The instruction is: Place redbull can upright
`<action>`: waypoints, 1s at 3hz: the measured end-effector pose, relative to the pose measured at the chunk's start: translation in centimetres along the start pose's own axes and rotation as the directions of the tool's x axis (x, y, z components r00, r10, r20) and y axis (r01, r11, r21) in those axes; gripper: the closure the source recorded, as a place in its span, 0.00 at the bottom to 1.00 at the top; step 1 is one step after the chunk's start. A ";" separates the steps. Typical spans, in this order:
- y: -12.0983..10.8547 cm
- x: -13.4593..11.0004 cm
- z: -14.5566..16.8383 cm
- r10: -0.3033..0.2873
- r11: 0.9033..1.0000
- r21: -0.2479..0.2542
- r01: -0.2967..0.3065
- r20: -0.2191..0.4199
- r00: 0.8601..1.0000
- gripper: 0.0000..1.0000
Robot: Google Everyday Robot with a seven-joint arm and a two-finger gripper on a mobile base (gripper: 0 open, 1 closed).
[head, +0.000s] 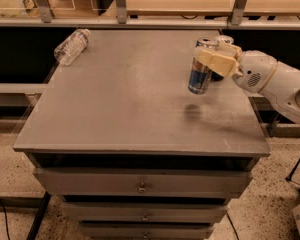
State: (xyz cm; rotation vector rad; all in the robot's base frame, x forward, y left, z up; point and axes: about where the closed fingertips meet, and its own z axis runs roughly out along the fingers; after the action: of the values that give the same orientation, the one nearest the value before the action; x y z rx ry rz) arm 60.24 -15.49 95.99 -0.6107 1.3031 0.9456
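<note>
Next, my gripper releases the redbull can, now hanging just above the table top, upright on the grey table top, in front of the other can (206,95).
The redbull can (199,74), slim with silver and blue panels, hangs nearly upright with its top leaning slightly right. It is a little above the right part of the grey table top (130,94), and its shadow (192,112) lies on the surface below it. My gripper (208,59) comes in from the right on the white arm (275,79). It is shut on the can's upper part, with its cream fingers (217,62) wrapped around it.
A clear plastic water bottle (71,46) lies on its side at the table's far left corner. Another can (224,39) stands behind the gripper near the far right edge, mostly hidden. Drawers (140,186) sit under the table top. A railing runs along the back.
</note>
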 end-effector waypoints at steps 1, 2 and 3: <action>-0.3 -0.1 -0.8 -0.016 1.000 -0.024 0.017 0.027 1.000 1.00; -0.7 0.0 -1.5 -0.036 0.999 -0.039 0.037 0.040 0.999 1.00; -1.0 0.4 -2.1 -0.046 0.997 -0.064 0.049 0.054 0.997 1.00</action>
State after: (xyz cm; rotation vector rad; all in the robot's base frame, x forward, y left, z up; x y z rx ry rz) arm 60.01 -17.69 95.04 -0.6605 1.2097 0.9621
